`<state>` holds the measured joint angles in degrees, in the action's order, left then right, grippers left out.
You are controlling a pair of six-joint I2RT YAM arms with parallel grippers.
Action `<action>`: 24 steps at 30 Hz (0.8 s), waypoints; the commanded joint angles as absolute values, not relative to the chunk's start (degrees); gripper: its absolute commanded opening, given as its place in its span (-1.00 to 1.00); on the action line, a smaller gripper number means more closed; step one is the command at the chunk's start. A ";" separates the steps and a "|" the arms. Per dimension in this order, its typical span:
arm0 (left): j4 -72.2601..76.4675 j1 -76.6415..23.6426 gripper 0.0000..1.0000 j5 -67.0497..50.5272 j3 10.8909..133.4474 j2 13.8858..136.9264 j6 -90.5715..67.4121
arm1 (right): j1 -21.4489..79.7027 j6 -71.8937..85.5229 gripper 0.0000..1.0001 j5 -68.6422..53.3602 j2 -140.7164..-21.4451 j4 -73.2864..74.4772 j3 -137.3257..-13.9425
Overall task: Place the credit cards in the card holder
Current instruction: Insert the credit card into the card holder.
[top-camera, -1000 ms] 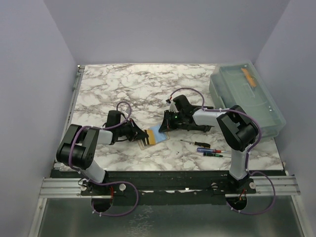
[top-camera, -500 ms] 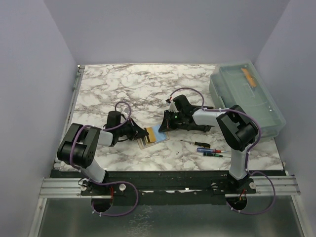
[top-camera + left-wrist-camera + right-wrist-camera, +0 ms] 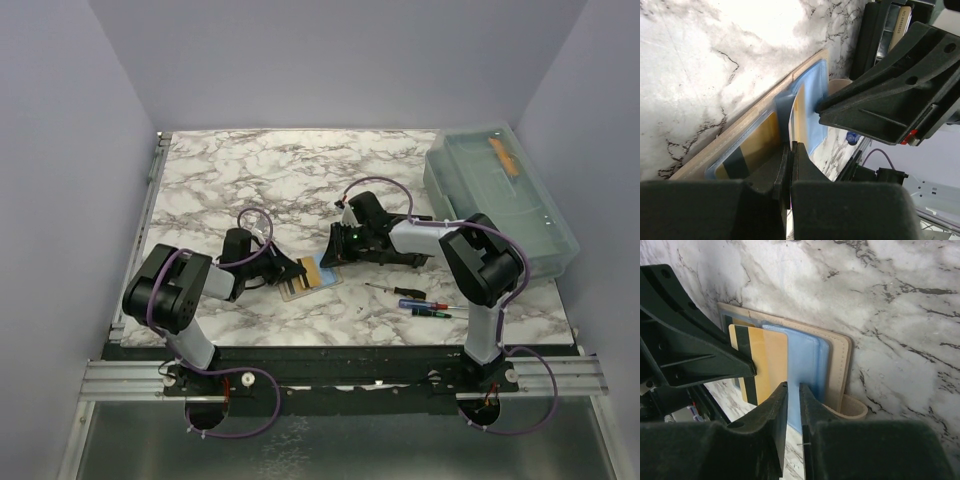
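I have my right gripper on the blue sleeve by the yellow card's leading end, so next I open it and take the sleeve's outer edge (image 3: 822,365) before the card slides deeper.
The card holder (image 3: 298,290) is a tan wallet with blue plastic sleeves (image 3: 807,365), lying flat between the two arms. A yellow credit card (image 3: 767,360) with a dark stripe rests on the sleeves, its near end past the holder's edge. Another striped card (image 3: 747,150) shows under the blue film. My left gripper (image 3: 790,146) is shut, with the yellow card running into its tips. My right gripper (image 3: 793,386) hovers at the sleeves' edge with its jaws a narrow slit apart and nothing pinched. Its fingertip (image 3: 822,106) touches the blue film.
A large translucent lidded bin (image 3: 500,195) stands at the right edge with an orange item (image 3: 502,157) inside. Small screwdrivers (image 3: 420,300) lie just right of the holder, near the right arm. A tan strap loop (image 3: 850,412) sticks out of the holder's near corner.
The right jaws have parted slightly. The yellow card now covers more of the blue sleeve in the top view. The left arm has edged a little to the right.
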<state>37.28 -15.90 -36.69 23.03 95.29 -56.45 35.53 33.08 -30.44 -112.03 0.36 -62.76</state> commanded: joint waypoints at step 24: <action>13.86 -26.09 -0.19 -20.13 29.25 91.79 -52.25 | 35.40 29.20 -0.63 -24.40 -110.68 6.68 -61.13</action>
<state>26.28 -24.91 -28.58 28.62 93.43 -57.25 34.39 28.64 -23.97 -109.82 5.65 -63.55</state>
